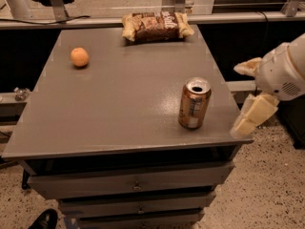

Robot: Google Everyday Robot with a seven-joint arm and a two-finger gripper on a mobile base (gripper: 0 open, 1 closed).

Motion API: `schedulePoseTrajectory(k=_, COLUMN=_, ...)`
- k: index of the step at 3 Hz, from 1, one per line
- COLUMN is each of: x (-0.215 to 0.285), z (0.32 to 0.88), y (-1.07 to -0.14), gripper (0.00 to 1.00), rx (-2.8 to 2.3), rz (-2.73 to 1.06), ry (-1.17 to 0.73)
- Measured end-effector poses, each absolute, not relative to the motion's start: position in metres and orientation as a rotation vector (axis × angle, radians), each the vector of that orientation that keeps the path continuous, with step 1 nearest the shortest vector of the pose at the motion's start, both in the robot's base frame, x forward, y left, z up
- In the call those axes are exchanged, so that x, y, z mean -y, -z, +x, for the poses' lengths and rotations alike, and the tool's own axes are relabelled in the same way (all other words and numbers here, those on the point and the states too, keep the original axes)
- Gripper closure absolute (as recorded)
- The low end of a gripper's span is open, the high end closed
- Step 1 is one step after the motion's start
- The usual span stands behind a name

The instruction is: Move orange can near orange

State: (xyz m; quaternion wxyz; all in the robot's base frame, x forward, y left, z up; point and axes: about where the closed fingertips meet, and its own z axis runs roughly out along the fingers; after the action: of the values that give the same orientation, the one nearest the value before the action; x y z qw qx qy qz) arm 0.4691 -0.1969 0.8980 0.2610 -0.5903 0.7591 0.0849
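Observation:
I need to go to the orange can next and close my gripper around the middle of the can's body [194, 106], below the can's silver top.
The orange can [194, 103] stands upright near the front right corner of the grey table [119, 104]; it is copper-orange with a silver top and a pale label patch. The orange [79, 57], small and round, lies at the table's far left, well apart from the can. My gripper [244, 93] hangs off the table's right edge, just right of the can and at about its height. Its two cream fingers [252, 114] are spread open and hold nothing.
A brown-and-yellow snack bag [156, 26] lies at the table's back edge. Drawers [133, 185] run below the tabletop. A black shoe [44, 219] shows on the speckled floor at the bottom left. Metal rails [57, 4] stand behind the table.

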Motion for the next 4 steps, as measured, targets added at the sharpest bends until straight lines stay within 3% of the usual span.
schedulePoseTrajectory(k=2, x=0.155, z=0.498, y=-0.848, gripper=0.0, rx=-1.862, rz=-1.334, ry=-0.622)
schedulePoseTrajectory(k=4, x=0.137, z=0.511, y=-0.865, gripper=0.0, rx=-1.686, rz=-1.083, ry=-0.897)
